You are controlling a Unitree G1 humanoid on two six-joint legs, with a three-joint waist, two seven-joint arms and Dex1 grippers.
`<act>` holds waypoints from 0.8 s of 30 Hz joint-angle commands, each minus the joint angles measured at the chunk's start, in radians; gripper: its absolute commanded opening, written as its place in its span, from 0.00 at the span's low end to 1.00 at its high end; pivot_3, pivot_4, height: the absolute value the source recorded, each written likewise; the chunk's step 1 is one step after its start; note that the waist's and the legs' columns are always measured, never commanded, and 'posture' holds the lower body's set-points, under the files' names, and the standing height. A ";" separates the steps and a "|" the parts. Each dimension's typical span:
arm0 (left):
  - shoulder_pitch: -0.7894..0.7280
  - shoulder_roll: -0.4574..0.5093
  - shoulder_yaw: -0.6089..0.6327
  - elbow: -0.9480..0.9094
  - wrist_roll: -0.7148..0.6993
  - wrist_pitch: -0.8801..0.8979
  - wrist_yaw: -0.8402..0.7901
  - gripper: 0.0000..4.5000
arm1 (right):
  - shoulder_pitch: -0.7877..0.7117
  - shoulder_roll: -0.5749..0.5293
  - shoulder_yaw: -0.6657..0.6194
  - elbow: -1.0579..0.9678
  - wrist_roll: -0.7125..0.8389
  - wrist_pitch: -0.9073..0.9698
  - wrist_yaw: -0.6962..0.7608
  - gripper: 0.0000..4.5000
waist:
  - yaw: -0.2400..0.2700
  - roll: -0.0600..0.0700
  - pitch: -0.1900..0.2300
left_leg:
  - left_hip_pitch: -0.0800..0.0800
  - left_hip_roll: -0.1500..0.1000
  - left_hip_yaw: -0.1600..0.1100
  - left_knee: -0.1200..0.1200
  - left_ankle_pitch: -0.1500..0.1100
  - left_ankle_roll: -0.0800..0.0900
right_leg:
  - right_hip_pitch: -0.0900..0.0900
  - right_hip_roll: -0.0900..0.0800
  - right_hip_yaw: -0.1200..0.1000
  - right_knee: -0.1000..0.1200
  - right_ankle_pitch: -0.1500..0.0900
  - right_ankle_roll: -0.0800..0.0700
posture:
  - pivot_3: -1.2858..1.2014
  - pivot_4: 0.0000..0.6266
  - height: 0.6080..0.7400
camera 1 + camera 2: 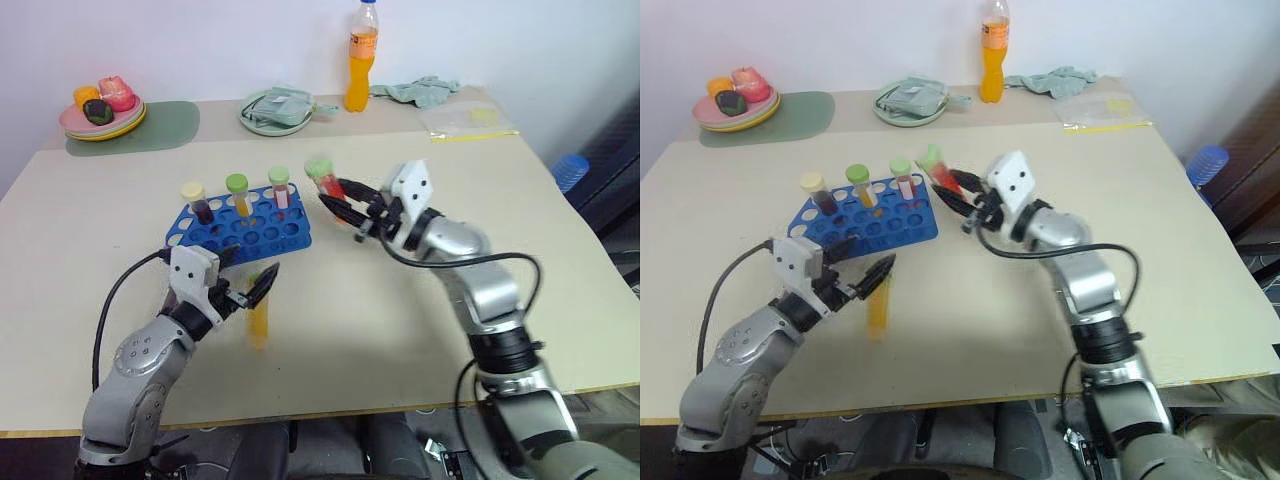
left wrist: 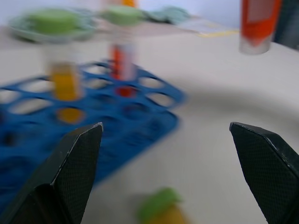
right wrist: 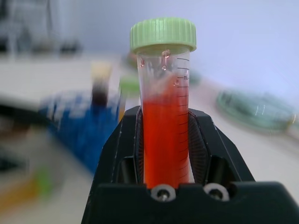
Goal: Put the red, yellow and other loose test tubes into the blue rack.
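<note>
The robot's right gripper will release its tube in the blue rack hole [image 1: 287,210] just in front of the standing red tube.
The blue rack [image 1: 262,236] lies left of centre on the table. Three test tubes stand in its far row: a dark one with a cream cap [image 1: 195,201], a yellow one with a green cap [image 1: 238,194] and a red one with a green cap [image 1: 280,188]. My right gripper [image 1: 340,205] is shut on another red, green-capped test tube [image 3: 166,130], held in the air just right of the rack. My left gripper [image 1: 245,275] stands open near the rack's front edge. A yellow, green-capped tube [image 1: 258,322] lies on the table just below its fingers.
At the back stand a tall orange drink bottle [image 1: 361,55], a plate of fruit [image 1: 102,110] on a green mat [image 1: 160,125], a green plate with a cloth [image 1: 277,108], a crumpled cloth [image 1: 420,90] and a clear bag [image 1: 470,120].
</note>
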 commanded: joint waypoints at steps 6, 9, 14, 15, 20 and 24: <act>0.028 -0.037 0.058 0.017 0.088 -0.141 0.063 1.00 | -0.055 0.214 0.022 0.298 -0.089 -0.279 -0.169 0.24 | -0.002 0.000 0.000 | 0.000 -0.001 0.000 0.000 0.000 0.000 | -0.001 0.000 0.000 0.002 0.000 0.000 | 0.52 0.24 1.00; 0.038 -0.042 0.067 -0.005 0.079 -0.130 0.072 1.00 | -0.078 0.238 0.018 0.385 -0.087 -0.325 -0.166 0.24 | -0.004 0.000 0.000 | 0.000 -0.001 0.000 -0.001 0.000 -0.001 | -0.003 0.000 0.000 0.004 0.000 0.000 | 0.52 0.24 1.00; 0.055 -0.038 0.067 -0.039 0.050 -0.094 0.059 1.00 | -0.105 0.251 0.022 0.491 -0.116 -0.393 -0.179 0.24 | -0.005 0.000 0.000 | 0.000 -0.001 0.000 -0.001 0.001 -0.001 | -0.004 0.000 0.000 0.004 0.000 0.000 | 0.52 0.24 1.00; 0.058 -0.039 0.068 -0.044 0.045 -0.089 0.057 1.00 | -0.113 0.254 0.020 0.505 -0.117 -0.400 -0.179 0.24 | -0.006 0.000 0.000 | 0.000 -0.001 0.000 -0.001 0.001 -0.001 | -0.004 0.000 0.000 0.004 0.000 0.000 | 0.52 0.24 1.00; 0.066 -0.041 0.056 -0.058 0.033 -0.057 0.045 1.00 | -0.147 0.261 0.022 0.588 -0.128 -0.431 -0.175 0.24 | -0.007 0.000 0.000 | 0.000 0.000 0.000 -0.001 0.001 -0.001 | -0.004 0.000 0.000 0.005 0.000 -0.001 | 0.52 0.24 1.00; 0.066 -0.042 0.045 -0.073 0.017 -0.026 0.033 1.00 | -0.163 0.264 0.013 0.636 -0.132 -0.442 -0.176 0.24 | -0.005 0.000 0.000 | 0.000 0.000 0.000 -0.001 0.001 -0.001 | -0.004 0.000 0.000 0.005 0.000 -0.001 | 0.52 0.24 1.00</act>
